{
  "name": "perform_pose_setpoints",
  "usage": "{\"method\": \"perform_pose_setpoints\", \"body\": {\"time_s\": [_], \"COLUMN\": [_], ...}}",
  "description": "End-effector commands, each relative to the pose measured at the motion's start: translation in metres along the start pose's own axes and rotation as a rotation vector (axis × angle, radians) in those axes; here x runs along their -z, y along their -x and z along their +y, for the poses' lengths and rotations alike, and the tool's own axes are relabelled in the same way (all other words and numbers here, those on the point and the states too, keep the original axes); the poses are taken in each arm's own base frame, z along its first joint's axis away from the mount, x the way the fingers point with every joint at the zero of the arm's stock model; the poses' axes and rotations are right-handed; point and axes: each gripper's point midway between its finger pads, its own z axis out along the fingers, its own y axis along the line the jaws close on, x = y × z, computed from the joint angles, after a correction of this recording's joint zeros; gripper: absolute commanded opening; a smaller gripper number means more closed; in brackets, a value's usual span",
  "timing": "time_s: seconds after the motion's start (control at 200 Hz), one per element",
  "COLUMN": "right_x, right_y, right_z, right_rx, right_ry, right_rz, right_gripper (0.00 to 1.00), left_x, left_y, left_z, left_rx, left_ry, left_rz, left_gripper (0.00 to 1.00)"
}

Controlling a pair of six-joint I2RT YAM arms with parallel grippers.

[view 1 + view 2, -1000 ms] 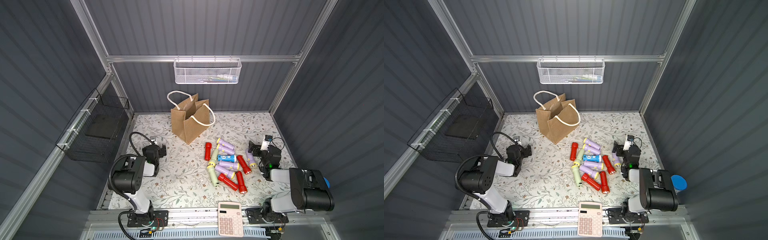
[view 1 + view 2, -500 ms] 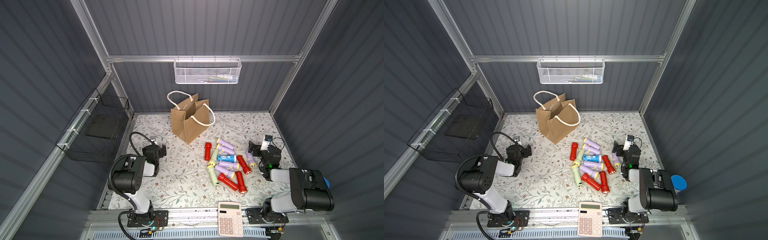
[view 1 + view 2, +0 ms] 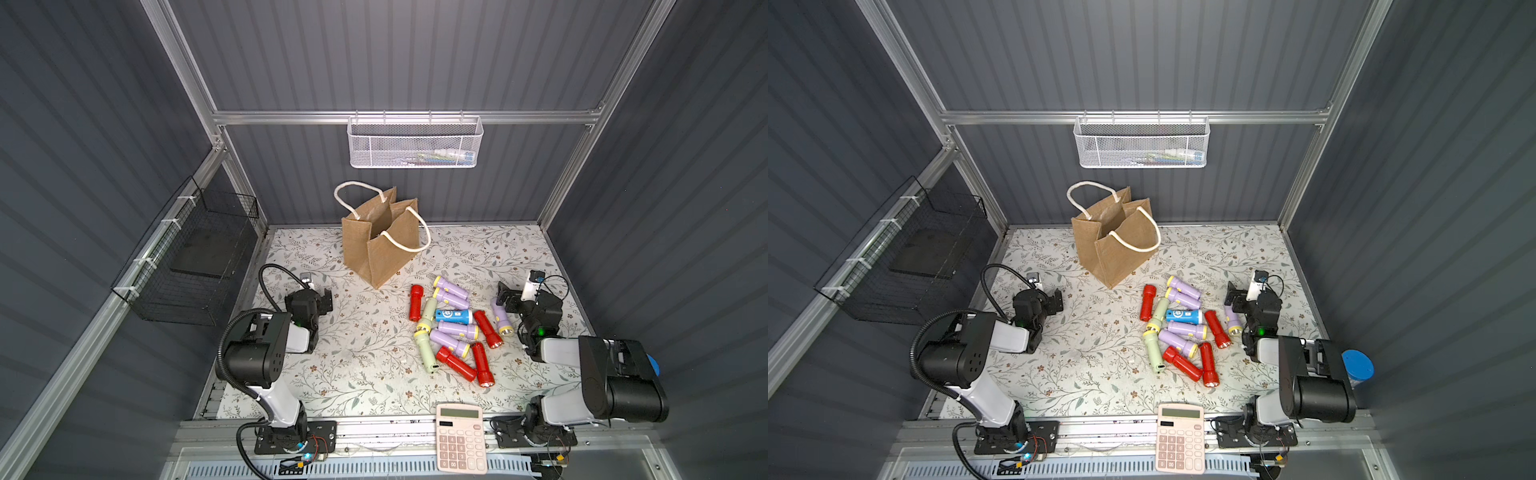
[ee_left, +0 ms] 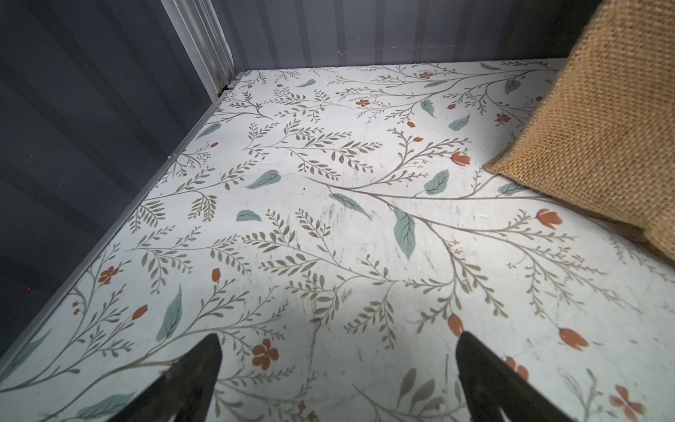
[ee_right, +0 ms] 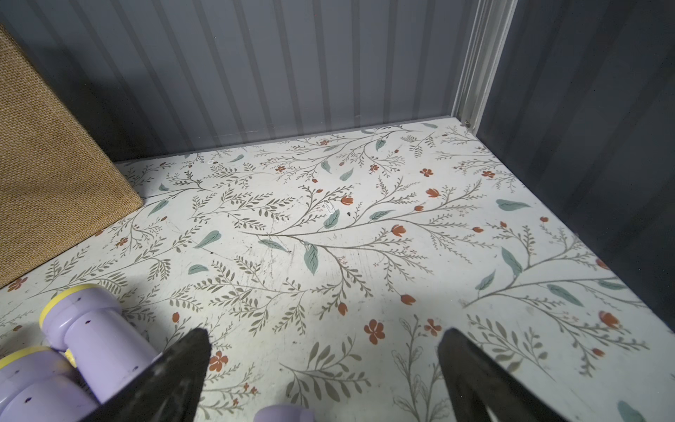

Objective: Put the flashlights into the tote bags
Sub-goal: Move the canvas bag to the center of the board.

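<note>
The tote bag's rim (image 3: 361, 216) has a side toward the black wire basket. Next, my left gripper closes on that side, beside the near end of the rope handle.
Several flashlights (image 3: 453, 328) lie in a loose pile right of centre on the floral table: red, lilac with yellow heads, pale green, and one blue (image 3: 1183, 316). The tan jute tote bag (image 3: 382, 245) (image 3: 1117, 245) stands upright and open-mouthed at the back, its rope handles hanging out. My left gripper (image 3: 324, 297) (image 4: 338, 339) rests low at the left, open and empty, with the tote bag's wall (image 4: 602, 146) ahead of it. My right gripper (image 3: 505, 297) (image 5: 325, 334) is open and empty beside a lilac flashlight (image 3: 500, 318); more lilac ones (image 5: 95, 329) lie by one finger.
A white mesh basket (image 3: 413, 143) hangs on the back wall. On the left wall hangs a black wire basket (image 3: 195, 266). A pink calculator (image 3: 460, 438) sits on the front rail. A blue-capped tube (image 3: 1357, 368) stands behind the right arm.
</note>
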Motion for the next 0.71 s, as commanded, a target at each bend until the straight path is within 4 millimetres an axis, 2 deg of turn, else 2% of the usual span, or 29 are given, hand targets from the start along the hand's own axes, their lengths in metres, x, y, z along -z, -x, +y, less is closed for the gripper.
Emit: {"method": "perform_pose_setpoints", "body": {"time_s": [0.0,0.56,0.7], "right_x": [-0.004,-0.002,0.002], "right_y": [0.006,0.008,0.017], "right_z": [0.002,-0.002,-0.006], "right_rx": [0.005,-0.006,-0.016], "right_ry": [0.007,-0.017,-0.046], "right_rz": [-0.01,-0.02,-0.029], "right_gripper": [0.99,0.99,0.99], "left_x": [-0.002,-0.001,-0.002], "left_y": [0.005,0.005,0.017], "left_z": [0.003,0.003,0.003], "left_rx": [0.017,0.017,0.009], "left_ry": [0.012,0.012,0.015], "left_rz": [-0.013,-0.018,0.005], "left_gripper": [1.0,1.0,1.0]}}
